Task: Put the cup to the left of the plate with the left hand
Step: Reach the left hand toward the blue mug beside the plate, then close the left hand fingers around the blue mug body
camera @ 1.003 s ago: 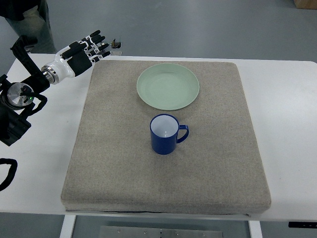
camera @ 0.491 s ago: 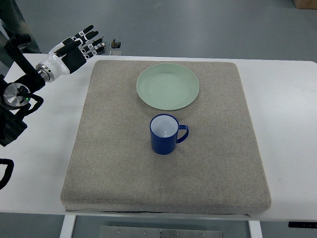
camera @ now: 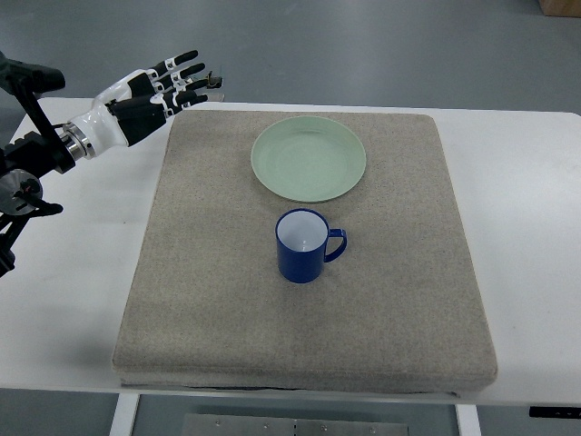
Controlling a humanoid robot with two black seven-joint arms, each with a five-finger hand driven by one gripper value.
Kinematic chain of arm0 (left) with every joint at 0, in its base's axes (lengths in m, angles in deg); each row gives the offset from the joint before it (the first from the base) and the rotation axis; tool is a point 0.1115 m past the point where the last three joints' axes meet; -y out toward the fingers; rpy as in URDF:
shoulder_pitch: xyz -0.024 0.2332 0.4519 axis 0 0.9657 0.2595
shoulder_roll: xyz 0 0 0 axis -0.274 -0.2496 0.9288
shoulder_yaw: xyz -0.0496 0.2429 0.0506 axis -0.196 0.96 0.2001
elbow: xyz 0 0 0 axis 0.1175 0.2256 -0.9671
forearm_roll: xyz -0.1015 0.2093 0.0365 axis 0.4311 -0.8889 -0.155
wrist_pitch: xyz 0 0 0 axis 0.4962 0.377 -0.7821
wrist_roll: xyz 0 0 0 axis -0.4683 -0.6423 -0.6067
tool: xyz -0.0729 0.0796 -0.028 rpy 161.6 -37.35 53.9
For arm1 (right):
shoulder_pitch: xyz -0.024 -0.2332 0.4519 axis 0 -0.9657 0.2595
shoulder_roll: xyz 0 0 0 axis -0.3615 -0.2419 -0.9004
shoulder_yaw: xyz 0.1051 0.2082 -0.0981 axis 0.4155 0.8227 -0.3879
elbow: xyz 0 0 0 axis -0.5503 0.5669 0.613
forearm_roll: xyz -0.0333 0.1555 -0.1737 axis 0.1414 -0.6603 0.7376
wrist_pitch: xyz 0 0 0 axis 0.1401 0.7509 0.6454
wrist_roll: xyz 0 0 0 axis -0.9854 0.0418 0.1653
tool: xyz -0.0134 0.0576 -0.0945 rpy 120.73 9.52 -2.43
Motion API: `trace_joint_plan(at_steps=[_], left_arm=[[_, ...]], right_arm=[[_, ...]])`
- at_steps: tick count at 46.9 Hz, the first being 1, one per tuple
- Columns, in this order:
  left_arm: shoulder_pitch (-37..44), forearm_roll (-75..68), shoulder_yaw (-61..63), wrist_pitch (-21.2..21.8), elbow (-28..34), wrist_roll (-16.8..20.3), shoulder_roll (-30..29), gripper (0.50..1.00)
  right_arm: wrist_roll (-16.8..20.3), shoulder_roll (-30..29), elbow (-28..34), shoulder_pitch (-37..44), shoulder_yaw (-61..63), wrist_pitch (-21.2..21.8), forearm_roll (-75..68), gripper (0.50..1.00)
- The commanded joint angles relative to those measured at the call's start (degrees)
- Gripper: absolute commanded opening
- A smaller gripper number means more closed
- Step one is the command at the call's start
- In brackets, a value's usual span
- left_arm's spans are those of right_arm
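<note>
I go to the blue cup next with my left gripper and close it around its body (camera: 287, 253), from the side opposite its handle.
A blue cup (camera: 303, 246) with a white inside stands upright on the grey mat (camera: 218, 300), its handle pointing right. Just beyond it lies the pale green plate (camera: 309, 159), empty. My left hand (camera: 172, 86) hovers over the mat's far left corner, well away from the cup, its black-and-white fingers spread and holding nothing. Its arm runs back to the left edge of the picture. No right arm shows.
The mat covers most of a white table (camera: 517, 209). A small dark object (camera: 214, 84) sits at the table's far edge beside my left fingertips. Grey floor lies beyond.
The left hand has shifted slightly right toward the mat's far left corner after dipping left, and the arm's base has swung further off the left edge. Cup and plate have not moved.
</note>
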Motion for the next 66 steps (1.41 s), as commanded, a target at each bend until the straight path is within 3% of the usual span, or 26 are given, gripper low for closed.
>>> trace_joint_plan(at_steps=[1,10,18,34,66], left_arm=[[2.6,-5.8,-0.6,0.0,-3.1,1.0,0.1,0.996],[8.7,-17.3,0.1,0.0,-12.3,8.7,0.5,0.996],[9.9,-22.1,0.1,0.0,-12.9,12.8,2.1,0.996],[13.7,-33.7,0.2,0.0,-14.9,15.7,6.7,0.996],[13.9,-38.6,3.0,0.0,-15.1,15.6,8.6,0.996]], right_arm=[[0.0,0.0,0.0,0.0,0.0,0.0,0.0,0.934],[0.0,0.0,0.0,0.0,0.0,0.0,0.0,0.934],[0.0,0.0,0.0,0.0,-0.1,0.0,0.0,0.934],[0.0,0.0,0.0,0.0,0.0,0.0,0.0,0.934],[0.0,0.0,0.0,0.0,0.0,0.0,0.0,0.934]])
